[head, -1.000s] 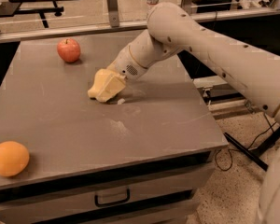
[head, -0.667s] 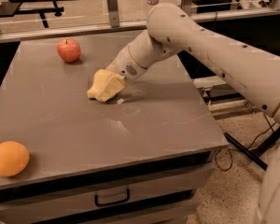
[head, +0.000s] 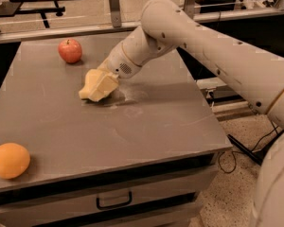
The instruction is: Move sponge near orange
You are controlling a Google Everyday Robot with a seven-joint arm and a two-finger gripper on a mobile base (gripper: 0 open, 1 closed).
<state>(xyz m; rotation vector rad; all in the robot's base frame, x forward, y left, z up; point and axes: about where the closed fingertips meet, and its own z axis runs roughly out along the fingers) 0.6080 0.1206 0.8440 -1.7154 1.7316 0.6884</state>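
The sponge will be released at the table's front edge (head: pixel 58 159), beside the orange, on its drawer-handle side. The sponge is now low over the table's middle.
The pale yellow sponge (head: pixel 92 91) is at the tip of my gripper (head: pixel 100 83), low over the middle of the grey table (head: pixel 151 126), about touching its top. The gripper is shut on the sponge, and its pale fingers blend with the foam. The arm reaches in from the upper right. The orange (head: pixel 9 161) lies at the table's front left corner, far from the sponge, down and to its left.
A red apple (head: pixel 70 50) sits at the back left of the table, just up and left of the gripper. A drawer with a handle (head: pixel 113 202) is under the tabletop. Cables (head: pixel 255 148) lie on the floor to the right.
The gripper with the sponge has shifted slightly to the left across the table. The orange and the apple have not moved.
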